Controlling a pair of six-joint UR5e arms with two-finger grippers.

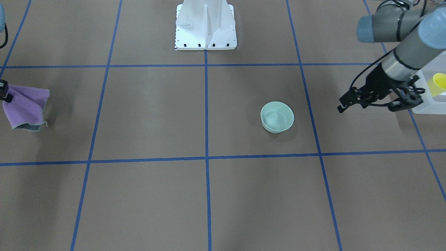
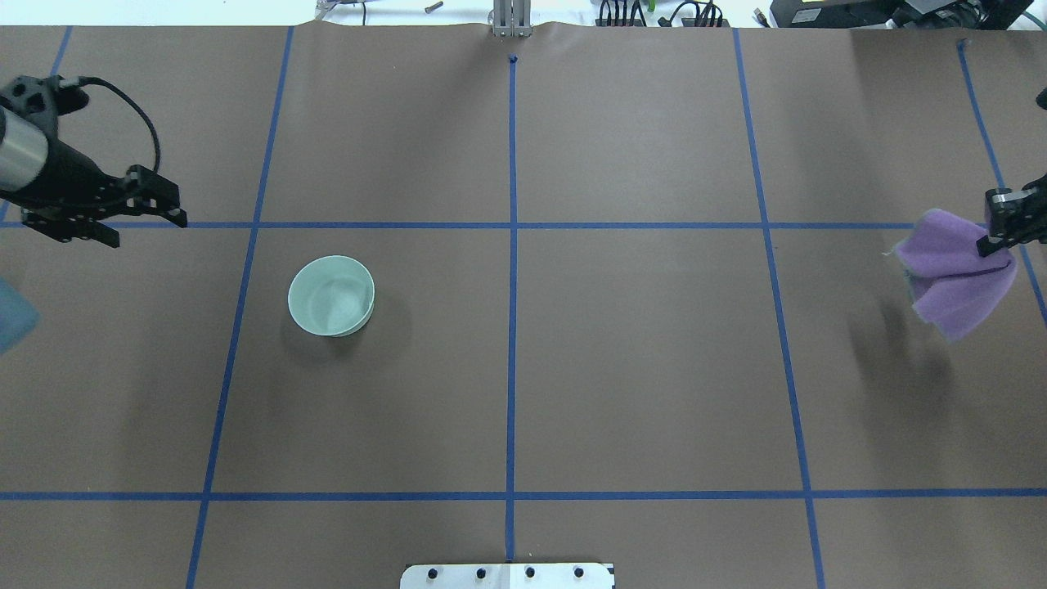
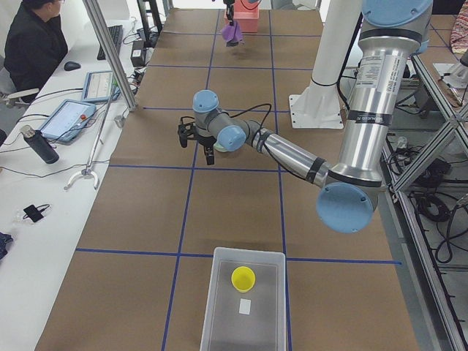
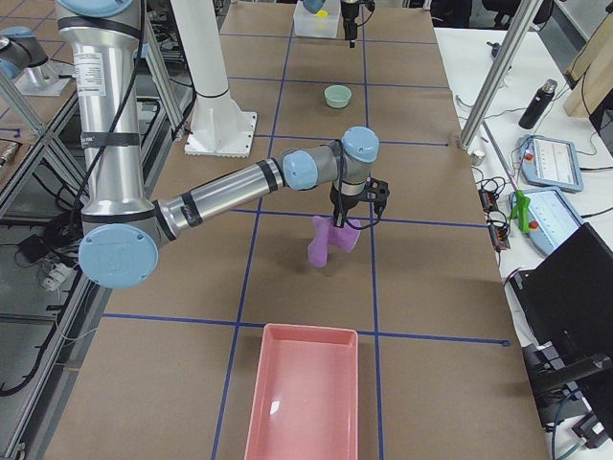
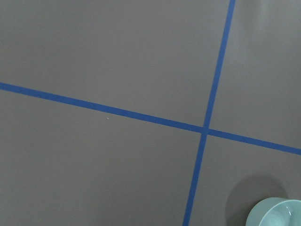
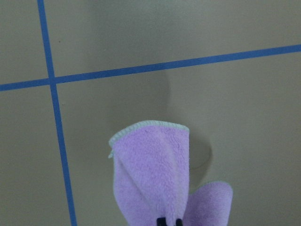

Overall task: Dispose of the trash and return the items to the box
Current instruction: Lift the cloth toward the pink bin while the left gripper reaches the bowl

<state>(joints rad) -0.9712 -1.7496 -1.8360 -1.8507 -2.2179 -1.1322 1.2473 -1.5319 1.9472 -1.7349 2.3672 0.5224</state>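
I will close my left gripper on the rim of the pale mint-green bowl [image 1: 291, 111], on the side that faces the frosted-white box.
The pale mint-green bowl [image 1: 277, 116] stands upright on the brown table, also in the overhead view [image 2: 331, 295] and at the left wrist view's corner [image 5: 277, 214]. The yellow cup [image 1: 439, 83] stands in the frosted-white box [image 1: 428, 104], also in the exterior left view, cup [image 3: 243, 278] and box [image 3: 219, 307]. My left gripper [image 2: 139, 227] [image 1: 373, 104] hangs open and empty above the table between box and bowl. My right gripper [image 2: 994, 241] is shut on a purple cloth [image 2: 953, 278] and holds it off the table [image 6: 150, 174].
A pink tray [image 4: 302, 402] lies at the table's end on my right, beyond the hanging cloth. The white robot base [image 1: 205, 31] stands at the table's middle edge. Blue tape lines grid the table. An operator [image 3: 29, 44] sits at a side desk.
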